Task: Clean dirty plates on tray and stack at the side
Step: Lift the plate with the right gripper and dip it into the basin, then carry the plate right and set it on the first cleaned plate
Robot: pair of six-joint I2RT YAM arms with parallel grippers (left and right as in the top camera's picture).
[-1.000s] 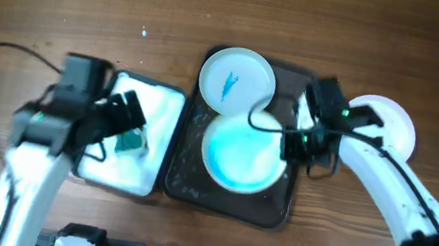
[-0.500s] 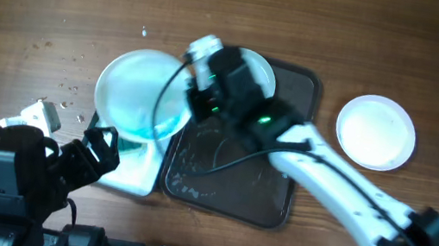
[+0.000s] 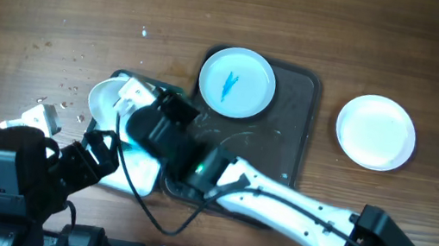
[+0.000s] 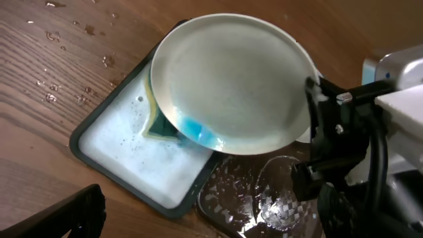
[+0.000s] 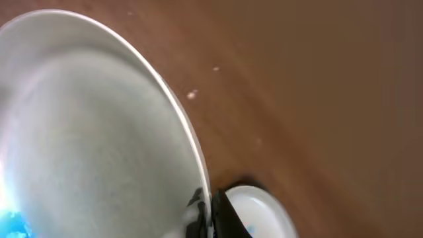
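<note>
The robot's right gripper should set the white plate down on the dark tray (image 3: 255, 157) in front of the blue-smeared plate.
My right gripper (image 3: 141, 110) is shut on the rim of a white plate (image 3: 109, 94) and holds it tilted over the white tray. The left wrist view shows this plate (image 4: 231, 76) with a teal smear at its low edge, and the right wrist view shows the fingers (image 5: 208, 215) clamped on its rim (image 5: 86, 132). A second plate (image 3: 237, 80) with a blue smear lies at the far end of the dark brown tray (image 3: 285, 150). A third, clean plate (image 3: 375, 131) lies on the table to the right. My left gripper (image 3: 101, 153) is open and empty near the front left.
A white tray with a dark teal rim (image 4: 119, 142) holds foamy water beside the dark tray. A green sponge (image 4: 157, 127) lies in it, under the held plate. Water drops (image 4: 49, 92) dot the wood to the left. The dark tray's bare floor is wet (image 4: 264, 205).
My right arm has swung the plate from the dark tray to over the white tray, then tilted it. My left arm let go of the sponge and drew back to the front.
</note>
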